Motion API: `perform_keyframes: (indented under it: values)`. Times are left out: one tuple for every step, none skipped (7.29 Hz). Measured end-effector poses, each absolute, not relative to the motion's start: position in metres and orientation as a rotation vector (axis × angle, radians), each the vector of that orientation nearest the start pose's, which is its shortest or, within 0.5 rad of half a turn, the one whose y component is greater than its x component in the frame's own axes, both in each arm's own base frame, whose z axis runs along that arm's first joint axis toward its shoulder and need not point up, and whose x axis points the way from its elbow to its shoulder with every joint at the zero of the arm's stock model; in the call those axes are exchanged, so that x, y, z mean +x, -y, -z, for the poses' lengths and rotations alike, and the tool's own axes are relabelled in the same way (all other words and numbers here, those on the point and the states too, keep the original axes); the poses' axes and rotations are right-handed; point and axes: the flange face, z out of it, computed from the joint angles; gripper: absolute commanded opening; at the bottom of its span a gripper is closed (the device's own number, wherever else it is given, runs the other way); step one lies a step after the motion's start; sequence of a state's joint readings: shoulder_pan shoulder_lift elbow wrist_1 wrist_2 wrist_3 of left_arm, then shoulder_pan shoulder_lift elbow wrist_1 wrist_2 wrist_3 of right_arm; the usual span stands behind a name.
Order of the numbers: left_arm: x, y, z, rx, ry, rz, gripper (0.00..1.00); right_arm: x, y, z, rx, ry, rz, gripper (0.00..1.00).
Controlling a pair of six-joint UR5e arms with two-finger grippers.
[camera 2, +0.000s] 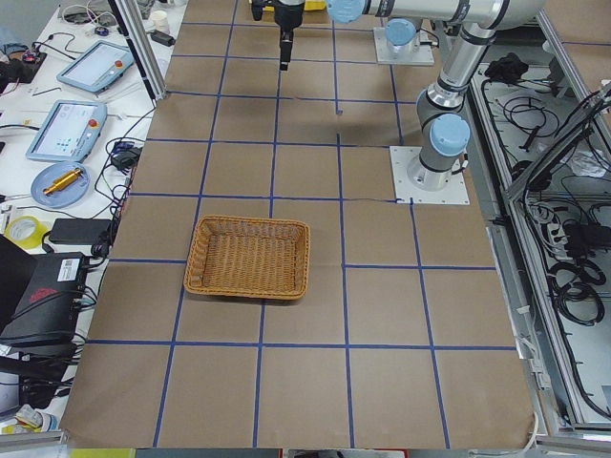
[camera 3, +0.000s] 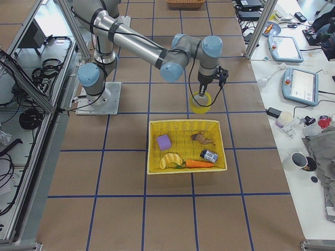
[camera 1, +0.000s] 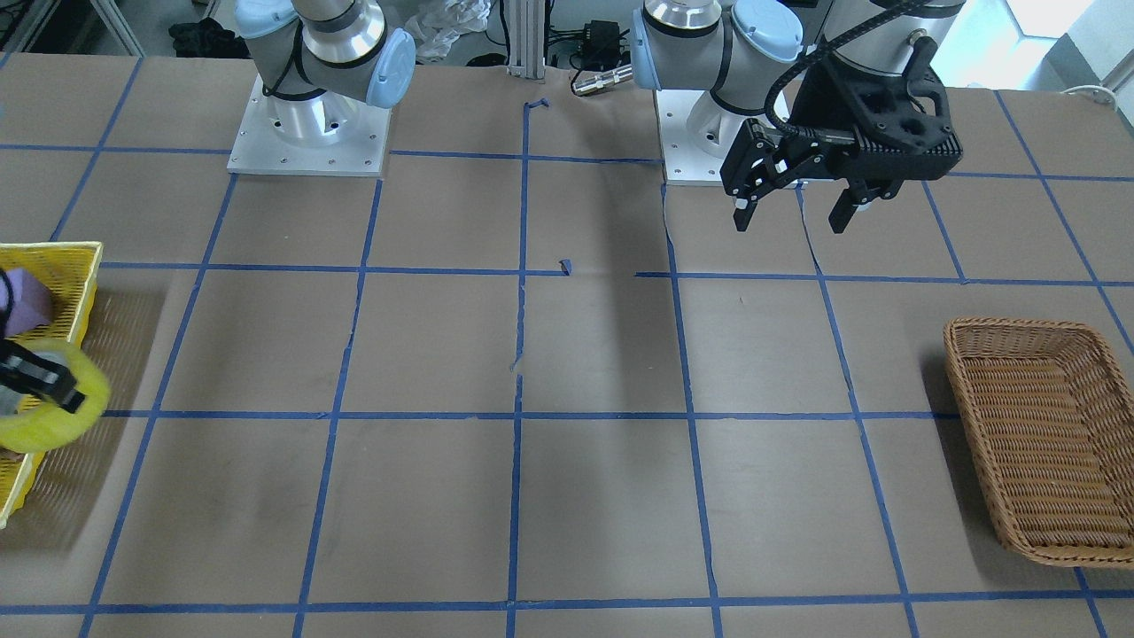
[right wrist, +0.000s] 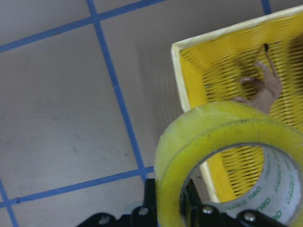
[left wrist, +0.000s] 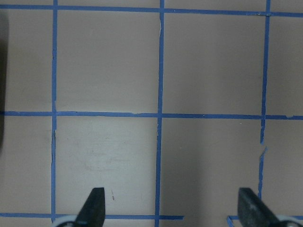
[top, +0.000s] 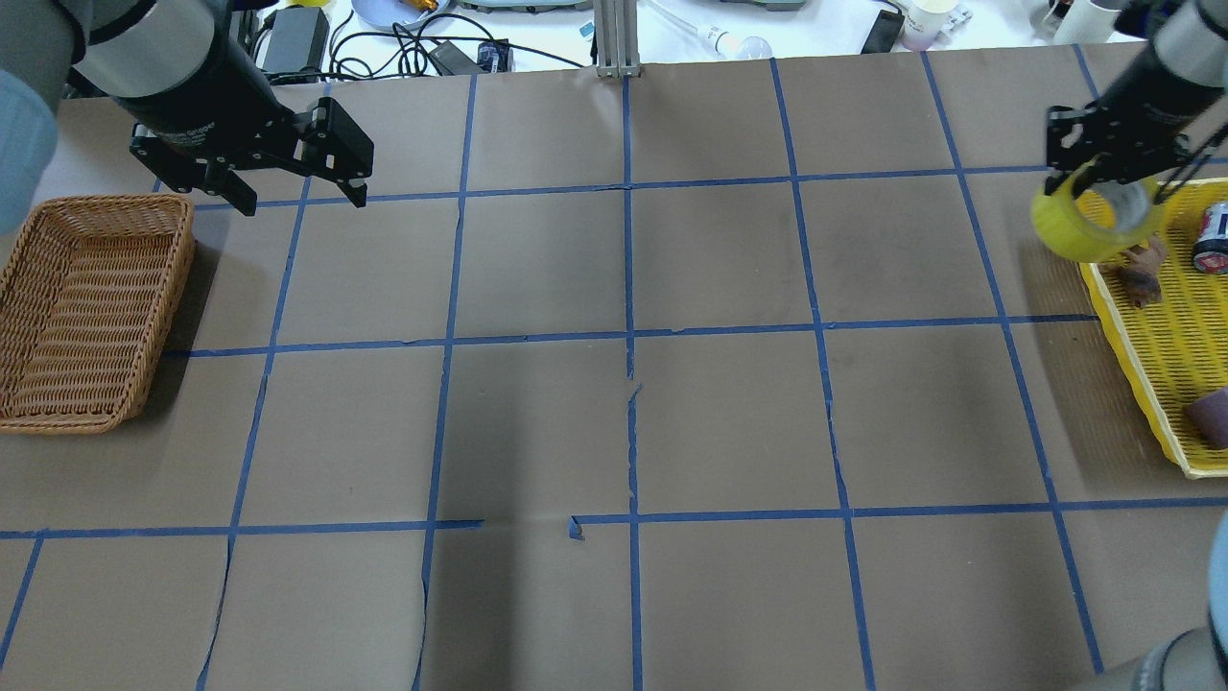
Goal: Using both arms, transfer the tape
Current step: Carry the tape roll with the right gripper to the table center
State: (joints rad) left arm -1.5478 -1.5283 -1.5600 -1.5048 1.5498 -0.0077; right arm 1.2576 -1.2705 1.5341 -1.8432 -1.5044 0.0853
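Note:
The yellow tape roll, now above the yellow tray's corner, is to go on the table. Next, I set it down with my right gripper on the blue line midway (camera 1: 518, 498) between the yellow tray and wicker basket.
My right gripper (top: 1103, 187) is shut on the bright yellow tape roll (top: 1074, 226) and holds it flat by its rim, above the corner of the yellow tray (top: 1146, 369). The roll also shows in the front view (camera 1: 53, 421), the right-side view (camera 3: 200, 103) and the right wrist view (right wrist: 199, 137), where its pale inner core is visible. My left gripper (top: 302, 200) is open and empty, raised above the table on the far side of the wicker basket (top: 86, 307). The left wrist view shows its spread fingertips (left wrist: 94, 203) over bare table.
The yellow tray (camera 3: 152, 151) holds a purple block (camera 3: 164, 141), a banana, a carrot, a small can (camera 3: 209, 156) and a brown figure. The wicker basket (camera 1: 1036, 443) is empty. Blue tape lines grid the brown tabletop between them.

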Motion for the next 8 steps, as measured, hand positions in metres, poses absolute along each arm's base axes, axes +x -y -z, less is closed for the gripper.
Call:
perform_keyframes:
  values:
    - [-0.124, 0.487, -0.521, -0.044, -3.155, 0.189, 1.0, 0.023, 0.635, -0.358, 0.729, -2.976, -0.007, 0.0]
    - [-0.124, 0.487, -0.521, -0.04, -3.155, 0.19, 1.0, 0.096, 0.651, -0.343, 0.826, -2.945, -0.023, 0.0]
    - [-0.124, 0.487, -0.522, -0.038, -3.154, 0.191, 1.0, 0.159, 0.667, -0.329, 0.923, -2.913, -0.032, 0.0]
    - [-0.124, 0.487, -0.522, -0.037, -3.154, 0.191, 1.0, 0.21, 0.679, -0.31, 1.008, -2.886, -0.046, 0.0]
    - [-0.124, 0.487, -0.522, -0.037, -3.153, 0.191, 1.0, 0.251, 0.686, -0.289, 1.085, -2.86, -0.051, 0.0]
    - [-0.124, 0.487, -0.522, -0.037, -3.153, 0.191, 1.0, 0.282, 0.69, -0.273, 1.143, -2.833, -0.045, 0.0]
    - [-0.124, 0.487, -0.522, -0.037, -3.153, 0.192, 1.0, 0.306, 0.69, -0.262, 1.185, -2.813, -0.049, 0.0]
    - [-0.124, 0.487, -0.522, -0.037, -3.153, 0.191, 1.0, 0.324, 0.689, -0.254, 1.225, -2.792, -0.052, 0.0]
